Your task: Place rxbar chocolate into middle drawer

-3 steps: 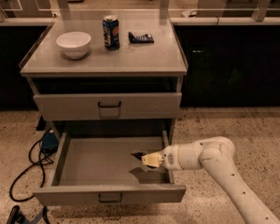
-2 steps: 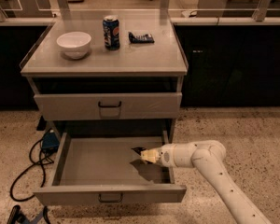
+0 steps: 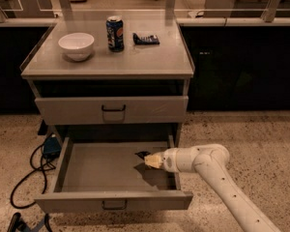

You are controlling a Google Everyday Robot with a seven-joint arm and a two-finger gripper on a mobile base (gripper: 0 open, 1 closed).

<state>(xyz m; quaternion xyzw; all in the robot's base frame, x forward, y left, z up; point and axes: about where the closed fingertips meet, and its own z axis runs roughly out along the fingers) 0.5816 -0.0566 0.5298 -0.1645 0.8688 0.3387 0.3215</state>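
Next, my gripper lets go of the rxbar chocolate on the grey bottom near the centre of the open middle drawer (image 3: 134, 163).
The middle drawer (image 3: 111, 201) is pulled wide open, and its grey floor shows. My gripper (image 3: 144, 155) reaches in from the right and hovers low over the right half of the drawer floor. A small dark shape sits at its tip. I cannot tell whether that is the rxbar chocolate; no brown bar shows clearly anywhere else. A dark shadow lies on the drawer floor just under the gripper.
The like-fronted drawer above (image 3: 111, 110) is closed. On the cabinet top stand a white bowl (image 3: 76, 45), a blue can (image 3: 115, 33) and a dark blue wrapped bar (image 3: 146, 38). A black cable and a blue box (image 3: 50, 146) lie on the floor at the left.
The gripper has crept a little to the left and farther back inside the open drawer, and the arm's elbow has drawn in slightly. Nothing else has moved.
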